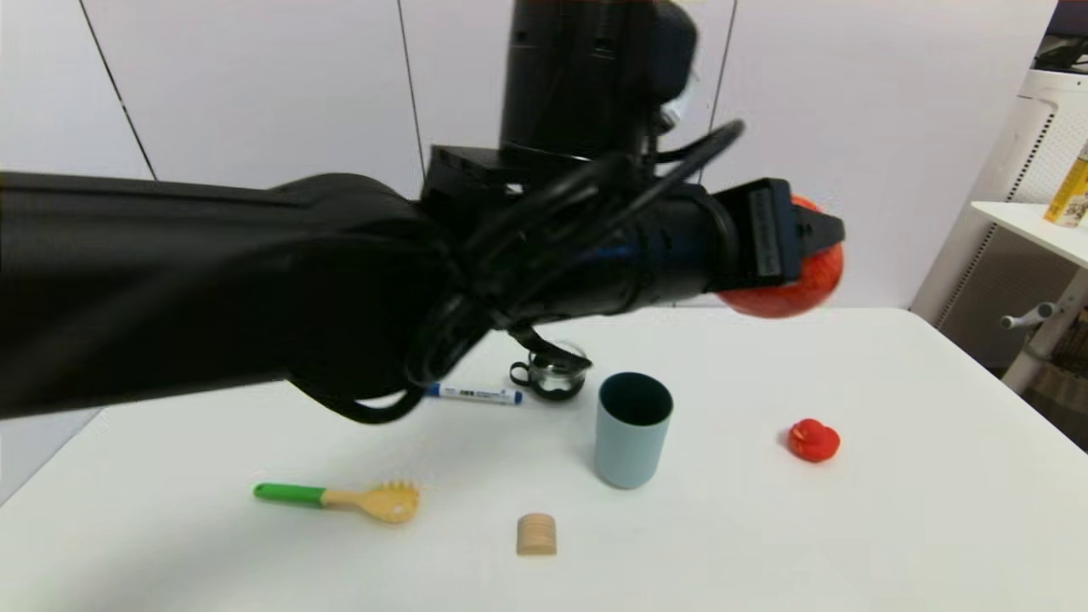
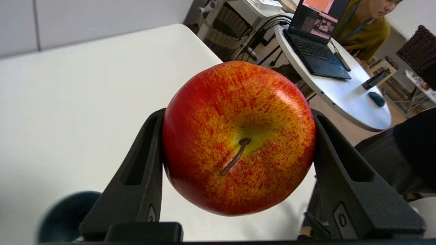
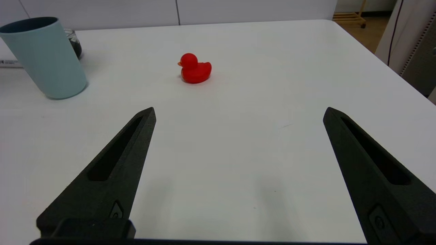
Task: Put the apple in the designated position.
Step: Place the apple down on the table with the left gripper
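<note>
Next, the left gripper releases the apple on the white table [image 1: 726, 450] between the blue-grey cup and the red toy duck.
The red apple [image 2: 238, 137] with yellow-orange patches and a brown stem is held high above the white table [image 1: 892, 510]. My left gripper [image 2: 238, 126] is shut on the apple, one black finger on each side of it. In the head view the apple [image 1: 786, 289] peeks out past the end of my left arm, over the table's far right part. My right gripper [image 3: 238, 115] hangs open low over the table's right side, nothing between its fingers.
A blue-grey cup [image 1: 633, 429] stands mid-table, a small red toy duck [image 1: 813, 440] to its right. A wooden cylinder [image 1: 536, 535], a green-handled spoon [image 1: 340, 498], a marker [image 1: 474, 393] and a small glass jar [image 1: 557, 374] lie around. A shelf [image 1: 1033, 221] stands off the table's right.
</note>
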Motion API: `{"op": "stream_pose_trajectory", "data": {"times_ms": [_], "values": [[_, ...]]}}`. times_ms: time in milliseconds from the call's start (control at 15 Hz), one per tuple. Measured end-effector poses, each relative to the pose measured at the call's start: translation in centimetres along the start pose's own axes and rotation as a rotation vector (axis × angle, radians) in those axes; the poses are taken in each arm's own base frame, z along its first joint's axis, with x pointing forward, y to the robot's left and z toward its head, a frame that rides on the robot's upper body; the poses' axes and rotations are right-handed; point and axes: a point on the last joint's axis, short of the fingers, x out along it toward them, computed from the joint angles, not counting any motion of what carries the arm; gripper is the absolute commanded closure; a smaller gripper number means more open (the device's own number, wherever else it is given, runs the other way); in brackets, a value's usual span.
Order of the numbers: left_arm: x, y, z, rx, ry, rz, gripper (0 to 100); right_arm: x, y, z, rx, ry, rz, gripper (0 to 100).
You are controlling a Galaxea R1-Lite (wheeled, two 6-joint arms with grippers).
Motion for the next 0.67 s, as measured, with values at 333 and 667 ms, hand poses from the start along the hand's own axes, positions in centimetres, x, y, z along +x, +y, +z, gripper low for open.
{"op": "stream_pose_trajectory", "data": {"times_ms": [333, 667], "values": [[3.6, -3.8, -6.3, -0.170, 0.044, 0.180, 100, 0.0, 0.0, 0.0, 0.000, 0.000, 0.000, 0], [7.9, -2.3, -11.5, -0.128, 0.160, 0.316, 100, 0.0, 0.0, 0.0, 0.000, 0.000, 0.000, 0]]}}
